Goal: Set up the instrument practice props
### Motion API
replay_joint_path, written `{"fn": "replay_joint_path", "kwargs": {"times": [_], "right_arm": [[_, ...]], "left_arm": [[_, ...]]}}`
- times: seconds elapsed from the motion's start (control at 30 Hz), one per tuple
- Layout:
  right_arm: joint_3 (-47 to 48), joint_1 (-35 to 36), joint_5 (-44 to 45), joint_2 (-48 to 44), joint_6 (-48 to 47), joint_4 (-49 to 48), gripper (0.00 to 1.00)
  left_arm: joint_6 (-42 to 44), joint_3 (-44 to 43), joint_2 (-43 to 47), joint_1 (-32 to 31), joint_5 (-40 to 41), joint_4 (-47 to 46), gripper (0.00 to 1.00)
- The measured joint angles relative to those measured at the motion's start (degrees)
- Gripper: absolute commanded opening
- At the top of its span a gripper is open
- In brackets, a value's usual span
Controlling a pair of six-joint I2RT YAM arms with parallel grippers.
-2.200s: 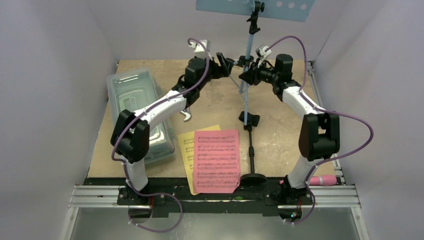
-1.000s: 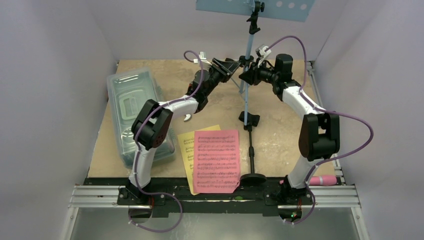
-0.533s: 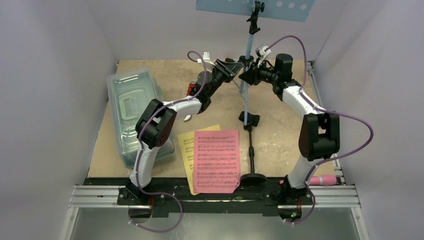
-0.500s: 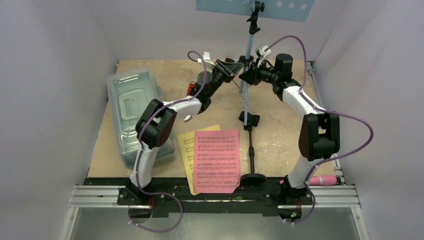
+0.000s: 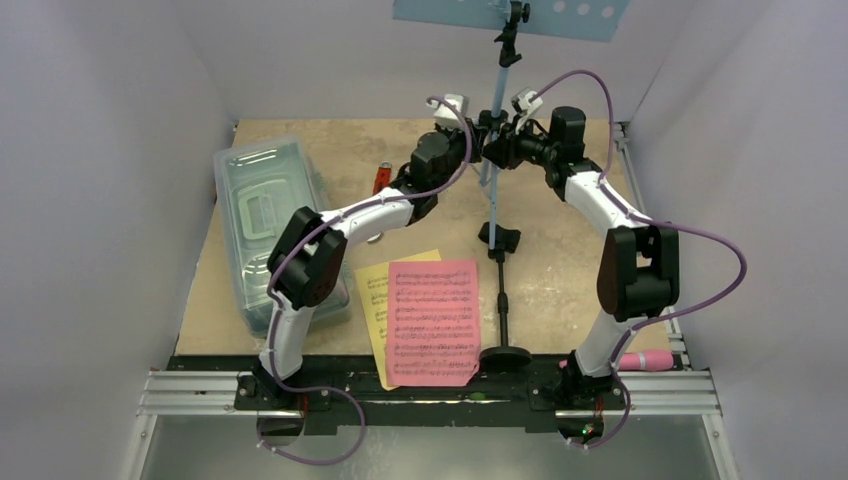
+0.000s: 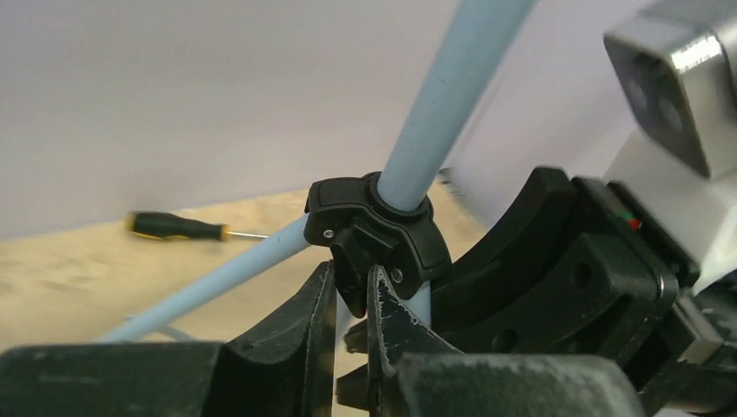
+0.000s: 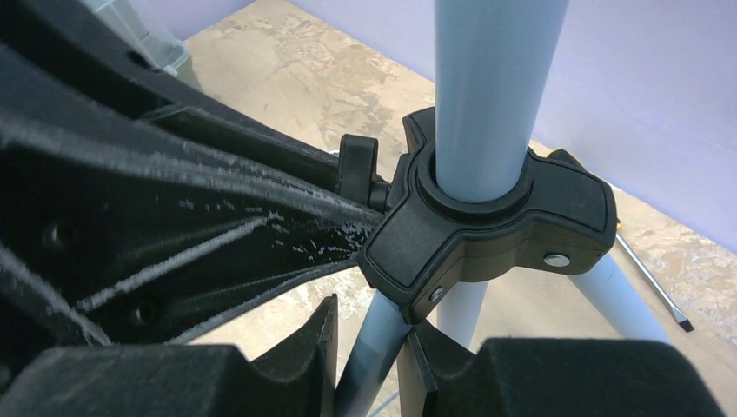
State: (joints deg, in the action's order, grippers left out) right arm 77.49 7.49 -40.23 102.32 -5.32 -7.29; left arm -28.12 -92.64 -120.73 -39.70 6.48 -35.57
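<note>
The small black knob points down along the left gripper's fingers, so the robot should open that gripper, roll its left wrist and grip the knob's ends (image 6: 355, 304) before turning it.
The light blue music stand (image 5: 505, 15) stands upright at the back of the table. Its black tripod hub (image 6: 374, 221) rings the pole. My left gripper (image 6: 351, 282) reaches it from the left and is shut on the small black knob (image 6: 355, 261) of that hub. My right gripper (image 7: 369, 326) comes from the right and is shut on a light blue tripod leg (image 7: 382, 343) just under the hub (image 7: 487, 234). The pink page (image 5: 433, 320) lies over the yellow page (image 5: 373, 300) near the front. The black mic stand (image 5: 505, 358) lies flat beside them. The pink microphone (image 5: 645, 360) lies at the front right.
A clear lidded box (image 5: 265, 225) sits along the left side under the left arm. The red-handled wrench (image 5: 382, 177) lies under the left forearm. A screwdriver (image 6: 169, 228) lies on the table behind the stand. Walls close in on three sides.
My left wrist has swung right, in against the stand's pole, and its jaws have narrowed onto the hub's knob. The right arm holds as before.
</note>
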Motion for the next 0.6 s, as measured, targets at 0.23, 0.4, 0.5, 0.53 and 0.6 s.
{"fn": "replay_joint_path", "kwargs": {"times": [0.23,0.4,0.5,0.53,0.6], "right_arm": [[0.0,0.6,-0.2,0.0,-0.5,-0.2,0.0],[0.0,1.7,-1.2,0.0,-1.6,0.0,0.0],[0.0,2.2,-2.4,0.0,-2.3,0.4,0.0],[0.0,2.4,-2.7,0.0,-2.5,0.4,0.0],[0.0,2.5,-2.8,0.0,-2.8,0.5,0.0]], "left_arm": [[32.5,-1.4,0.9,-4.8,12.8,4.3,0.0],[53.6,1.5,1.5,-7.9,22.5,0.6,0.0],[64.5,3.5,1.5,-9.6,27.3,-3.0,0.0],[66.0,3.5,1.5,-9.8,28.0,-3.1,0.03],[67.7,3.5,1.8,-9.9,28.4,-2.1,0.23]]}}
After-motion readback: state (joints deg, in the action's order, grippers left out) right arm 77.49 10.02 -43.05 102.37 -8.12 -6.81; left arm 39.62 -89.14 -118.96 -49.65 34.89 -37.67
